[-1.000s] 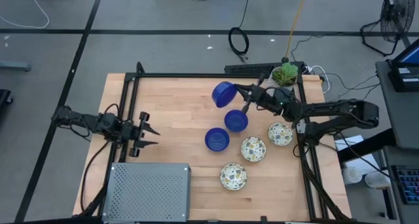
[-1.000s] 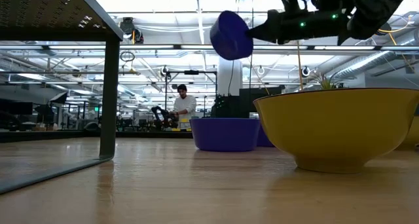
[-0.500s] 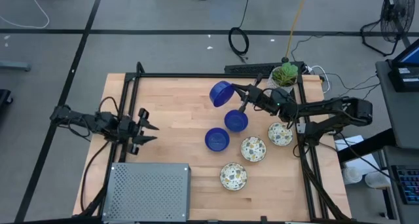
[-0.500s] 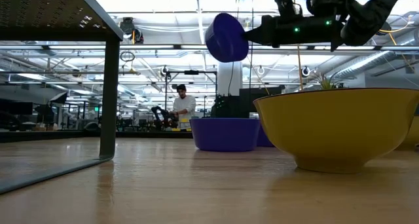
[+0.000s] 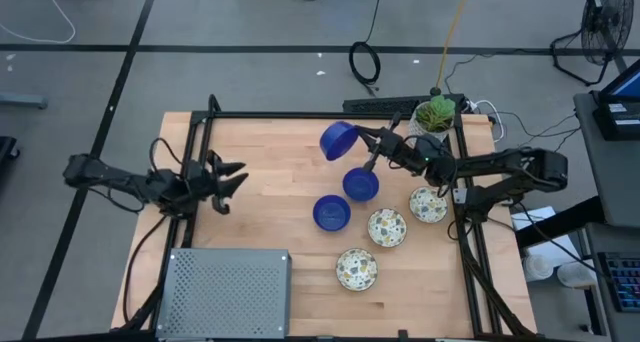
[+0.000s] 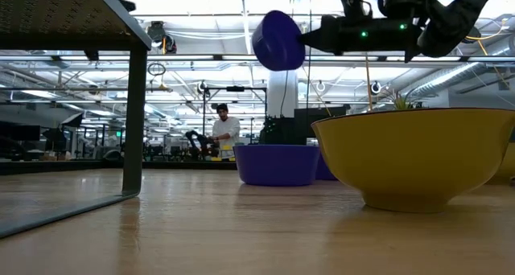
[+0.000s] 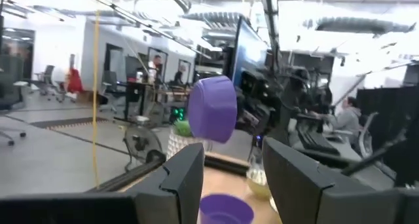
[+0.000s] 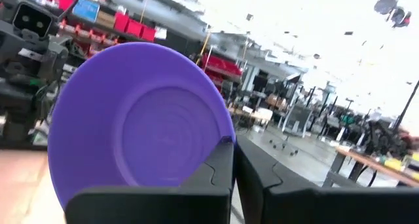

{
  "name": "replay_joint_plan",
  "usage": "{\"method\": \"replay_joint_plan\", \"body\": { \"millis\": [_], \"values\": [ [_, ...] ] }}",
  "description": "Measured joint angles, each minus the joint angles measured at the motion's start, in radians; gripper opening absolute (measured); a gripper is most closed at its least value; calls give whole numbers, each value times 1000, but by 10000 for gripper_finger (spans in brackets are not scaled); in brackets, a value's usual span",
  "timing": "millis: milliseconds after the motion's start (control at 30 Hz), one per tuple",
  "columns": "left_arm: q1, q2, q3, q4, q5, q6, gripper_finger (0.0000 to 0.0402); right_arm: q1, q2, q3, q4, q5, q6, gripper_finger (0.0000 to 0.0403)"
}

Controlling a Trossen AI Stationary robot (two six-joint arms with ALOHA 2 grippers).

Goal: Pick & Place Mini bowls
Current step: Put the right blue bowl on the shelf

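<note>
Next, my left gripper grips the raised blue bowl by the bowl's rim (image 5: 323, 141) opposite my right gripper, because the bowl is being passed across.
My right gripper (image 5: 364, 138) is in the air over the far middle of the table, shut on a deep blue mini bowl (image 5: 340, 141), which also shows in the low view as the raised blue bowl (image 6: 279, 40). Two more blue bowls (image 5: 360, 184) (image 5: 331, 213) rest on their bases on the wood. Three cream speckled bowls (image 5: 428, 204) (image 5: 386, 227) (image 5: 356, 269) sit to their right and nearer. My left gripper (image 5: 232, 174) hovers open over the table's left part, pointing toward the bowls; its wrist view shows the held bowl (image 7: 213, 109) ahead. My right gripper pinches the blue bowl by its rim (image 8: 226, 145), on the side facing the gripper. The fingers (image 8: 216, 178) come nearly level from the table's right. The bowl is lifted clear of the table and stands tipped on edge, jutting out beyond the fingertips (image 6: 310, 40).
A grey perforated box (image 5: 225, 292) fills the near left corner. A potted green plant (image 5: 435, 113) stands at the far right corner. A black frame (image 5: 300, 115) runs along the far edge and sides. Bare wood (image 5: 270, 212) lies between my left gripper and the bowls.
My left gripper has moved toward the far edge and turned, its open fingers now pointing toward the table's right. My right gripper has carried the blue bowl slightly up and toward the table's left, staying shut on it.
</note>
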Motion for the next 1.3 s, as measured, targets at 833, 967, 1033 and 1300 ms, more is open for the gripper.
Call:
{"method": "replay_joint_plan", "body": {
  "millis": [833, 967, 1033, 1300],
  "values": [
    [167, 1036, 818, -278, -576, 367, 227, 25, 251, 284, 51, 266, -422, 0],
    [174, 1058, 830, -251, -489, 354, 228, 18, 251, 284, 50, 260, -415, 0],
    [187, 1058, 830, -235, -445, 338, 228, 18, 251, 284, 58, 240, -412, 0],
    [260, 1058, 830, -230, -411, 292, 228, 57, 251, 284, 59, 183, -386, 0]
  ]
}}
